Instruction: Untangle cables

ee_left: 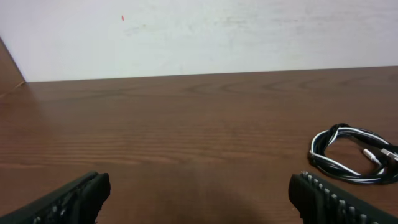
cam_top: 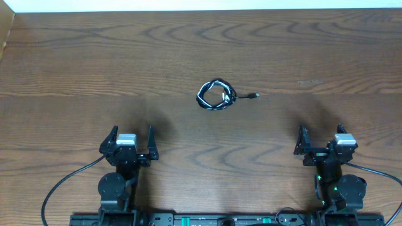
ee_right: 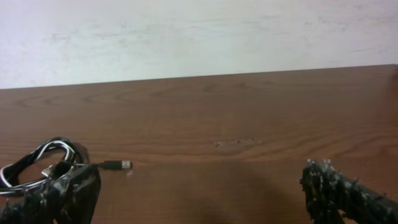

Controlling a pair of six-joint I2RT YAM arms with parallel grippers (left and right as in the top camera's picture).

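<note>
The robot's left gripper should close on the side of the coiled cables (cam_top: 200, 99) (ee_left: 314, 150) that is farthest from the black plug end.
The cables (cam_top: 215, 95), one black and one white, lie coiled together in a small bundle near the middle of the wooden table; a black plug end (cam_top: 253, 95) trails out to the right. In the left wrist view the cables (ee_left: 351, 154) sit at the far right. The right wrist view has the cables (ee_right: 37, 163) at the left with the plug (ee_right: 117, 165) pointing right. My left gripper (cam_top: 129, 144) stands open at the near left, well short of the bundle. Over at the near right my right gripper (cam_top: 321, 141) is open too. Nothing is held.
The wooden table (cam_top: 94, 69) stretches from a pale wall at the back to the arm bases at the front. A small scuff mark (cam_top: 309, 82) shows on the wood right of the bundle. Thick black arm cables (cam_top: 63, 185) loop at the near corners.
</note>
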